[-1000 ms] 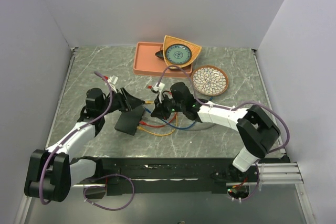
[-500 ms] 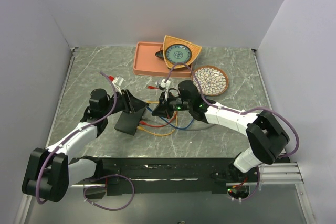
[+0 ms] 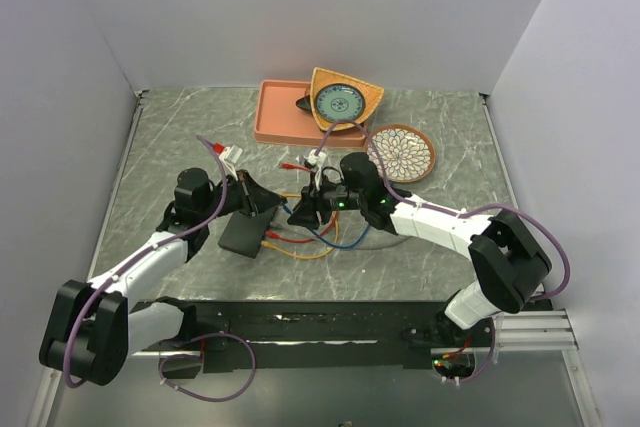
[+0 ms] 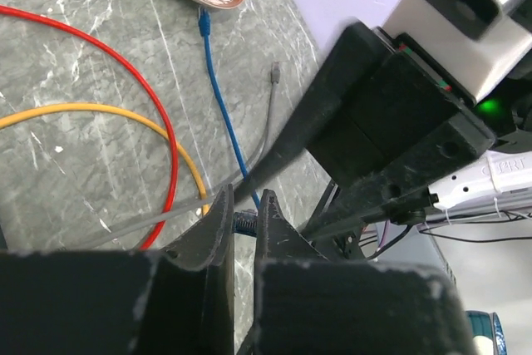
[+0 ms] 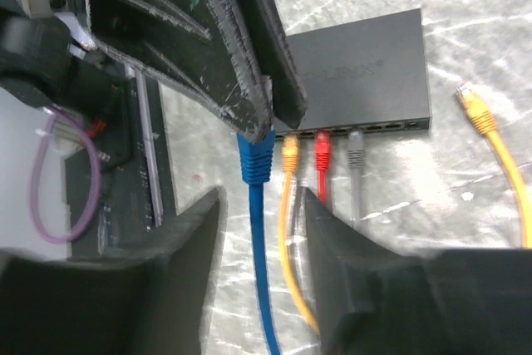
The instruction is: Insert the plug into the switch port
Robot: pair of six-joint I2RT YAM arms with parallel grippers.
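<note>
My right gripper needs to take the ribbed boot [image 5: 256, 160] before my left gripper opens, because my left gripper covers the blue plug's head, which must go into the port.
The black switch [image 3: 247, 232] lies flat on the table, and in the right wrist view the switch [image 5: 357, 72] has yellow, red and grey plugs in its row of ports. A blue plug [image 5: 255, 160] hangs just in front of that row, left of the yellow one. My left gripper [image 3: 282, 205] is shut on the plug's head, its fingers [image 5: 249, 81] pinching it from above. In the left wrist view the plug [image 4: 245, 222] shows between the left gripper's [image 4: 245, 205] tips. My right gripper [image 5: 259, 201] stands open astride the blue cable, touching nothing.
Red, yellow, blue and grey cables [image 3: 320, 237] loop on the table right of the switch, with a loose yellow plug [image 5: 474, 110]. A salmon tray [image 3: 275, 122], a wedge-shaped bowl [image 3: 345, 99] and a patterned plate [image 3: 400, 152] stand behind.
My left gripper has moved in and shut on the blue plug. My right gripper, which was shut on it, has opened and let it go.
</note>
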